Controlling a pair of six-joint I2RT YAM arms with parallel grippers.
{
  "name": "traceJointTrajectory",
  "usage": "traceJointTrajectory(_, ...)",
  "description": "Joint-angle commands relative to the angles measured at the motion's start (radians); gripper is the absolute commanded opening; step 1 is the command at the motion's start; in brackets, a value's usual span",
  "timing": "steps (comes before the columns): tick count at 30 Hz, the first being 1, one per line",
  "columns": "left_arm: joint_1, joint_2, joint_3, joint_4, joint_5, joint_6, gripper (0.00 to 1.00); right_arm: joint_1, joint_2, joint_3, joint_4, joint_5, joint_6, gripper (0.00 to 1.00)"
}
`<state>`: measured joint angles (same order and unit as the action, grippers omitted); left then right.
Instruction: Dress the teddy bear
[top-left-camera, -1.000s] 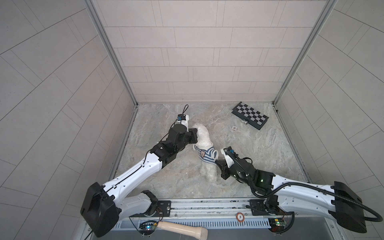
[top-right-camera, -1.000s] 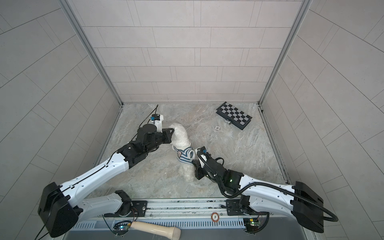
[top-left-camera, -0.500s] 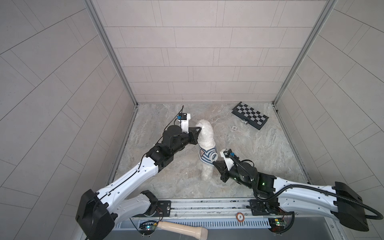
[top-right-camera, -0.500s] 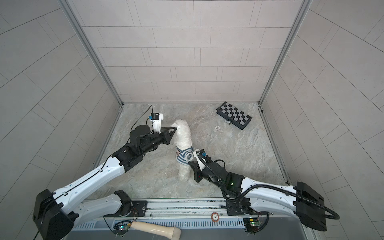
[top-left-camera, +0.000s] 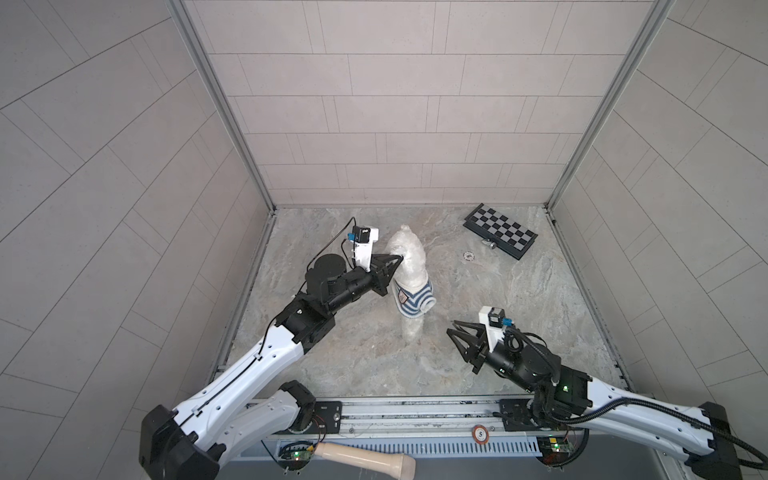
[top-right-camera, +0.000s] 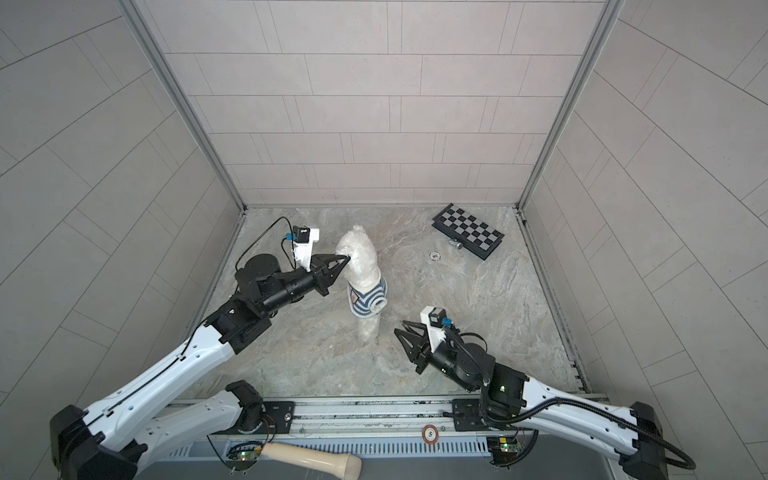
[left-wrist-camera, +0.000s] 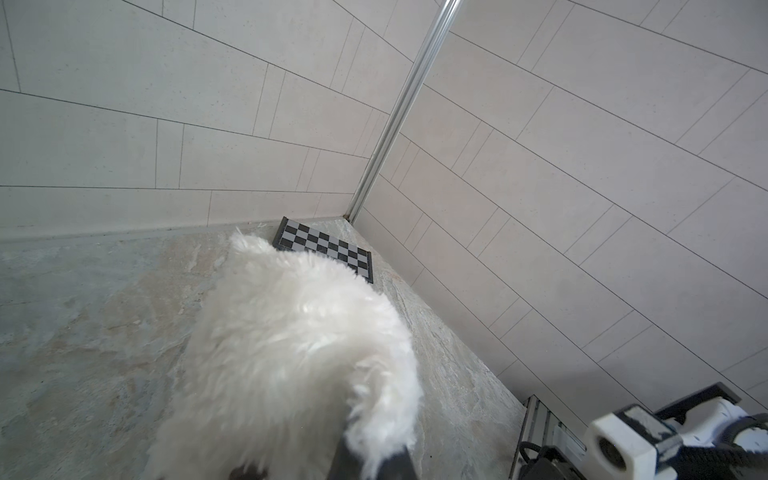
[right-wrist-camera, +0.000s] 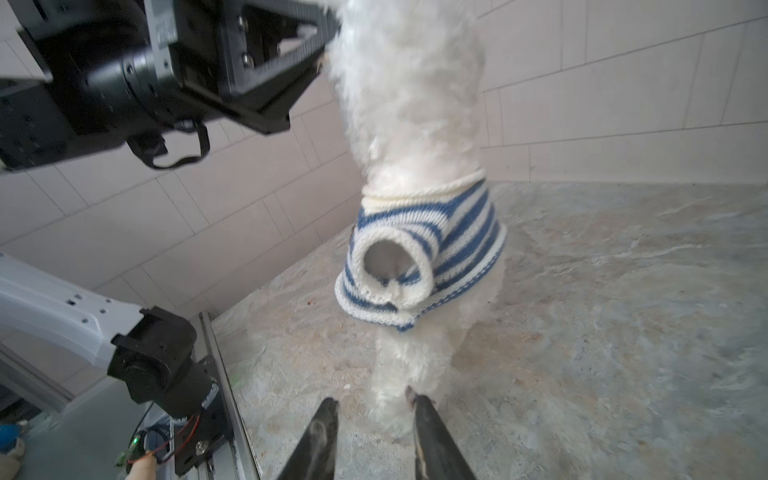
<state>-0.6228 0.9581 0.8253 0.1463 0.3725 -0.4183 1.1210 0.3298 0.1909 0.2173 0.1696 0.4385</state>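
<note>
Next, I pinch the back hem (right-wrist-camera: 470, 280) with my right gripper and pull it down, because the shirt's hem sits higher at the teddy bear's back than under its empty sleeve.
The teddy bear (top-left-camera: 406, 259) (top-right-camera: 360, 259) hangs upright as a fluffy white column, its lower end down at the table. A blue-and-white striped shirt (top-left-camera: 413, 297) (right-wrist-camera: 453, 232) sits around its middle, with an empty sleeve opening (right-wrist-camera: 390, 266) facing my right wrist camera. My left gripper (top-left-camera: 397, 261) (top-right-camera: 345, 258) is shut on the bear's fur (left-wrist-camera: 299, 345) near its top. My right gripper (top-left-camera: 452, 327) (top-right-camera: 399, 326) (right-wrist-camera: 372, 405) stands open with nothing between its fingers, apart from the bear ahead and to the left.
A black-and-white checkerboard (top-left-camera: 500, 237) (left-wrist-camera: 328, 249) lies at the back right, with a small round piece (top-left-camera: 468, 256) in front of it. Tiled walls close three sides. A metal rail (top-left-camera: 415, 411) and a cream handle (top-left-camera: 365, 459) run along the front.
My right gripper has opened, let go at the bear's shirt and drawn back toward the front right. My left gripper has lifted the bear higher, so it hangs straighter.
</note>
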Motion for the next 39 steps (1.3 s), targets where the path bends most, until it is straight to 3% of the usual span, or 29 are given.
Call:
traceJointTrajectory(1,0.004,-0.037,0.007,0.063,0.120,0.040,0.00,0.001,-0.098,0.027,-0.115,0.115,0.022,0.37)
traceJointTrajectory(5,0.004,-0.051,0.018,0.045,0.195,0.067,0.00,-0.053,-0.051,0.104,-0.181,0.115,0.100,0.38)
traceJointTrajectory(11,0.004,-0.056,0.021,0.044,0.232,0.089,0.00,-0.228,0.211,0.190,-0.020,-0.181,0.291,0.36)
traceJointTrajectory(17,0.005,-0.049,0.019,0.052,0.215,0.088,0.00,-0.251,0.351,0.216,0.115,-0.291,0.392,0.29)
traceJointTrajectory(33,-0.008,-0.017,0.019,0.085,0.212,0.073,0.00,-0.251,0.366,0.170,0.068,-0.250,0.464,0.22)
traceJointTrajectory(39,-0.012,-0.019,0.018,0.081,0.207,0.076,0.00,-0.251,0.340,0.168,0.005,-0.209,0.471,0.29)
